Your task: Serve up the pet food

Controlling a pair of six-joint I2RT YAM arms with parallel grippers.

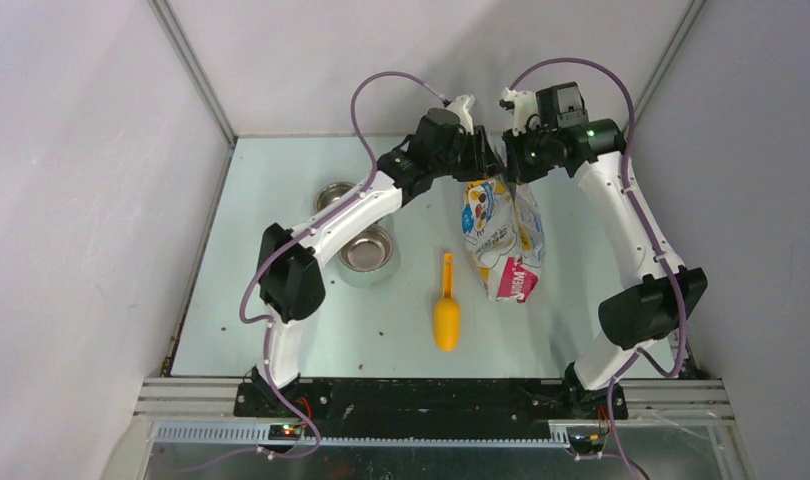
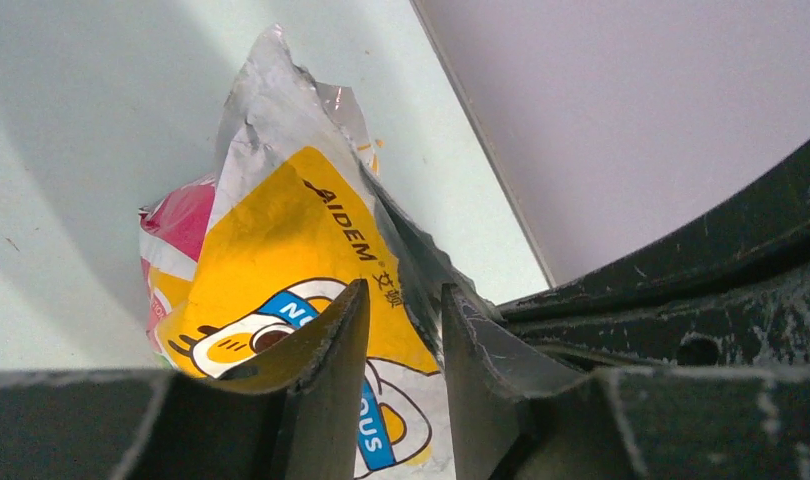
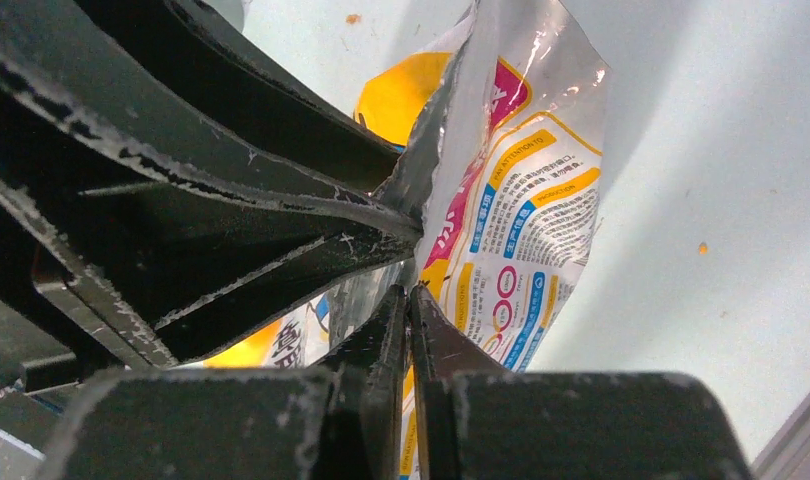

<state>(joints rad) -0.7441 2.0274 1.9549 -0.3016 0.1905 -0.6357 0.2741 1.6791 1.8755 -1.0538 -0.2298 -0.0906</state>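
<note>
I need to open my right gripper, take the bag's printed back by its edge (image 3: 451, 188) and pull the bag's opening wide, because the opening is too narrow for the scoop.
The printed foil bag (image 1: 501, 235) stands at the back middle of the table, with both grippers at its top edge. My right gripper (image 1: 509, 170) is shut on the bag's top edge (image 3: 409, 290), foil pinched between the fingers. My left gripper (image 1: 486, 165) is beside it on the left, jaws a little apart (image 2: 406, 290), with the bag's torn edge (image 2: 421, 275) running up between the fingers. The bag's yellow front (image 2: 281, 230) shows in the left wrist view, and its printed back (image 3: 521, 220) in the right wrist view. The pet food is hidden.
An orange scoop (image 1: 446, 310) lies on the table in front of the bag. A metal bowl (image 1: 367, 250) stands under the left arm and another (image 1: 331, 194) behind it. Grey walls close in at the back and sides. A few small specks lie on the table.
</note>
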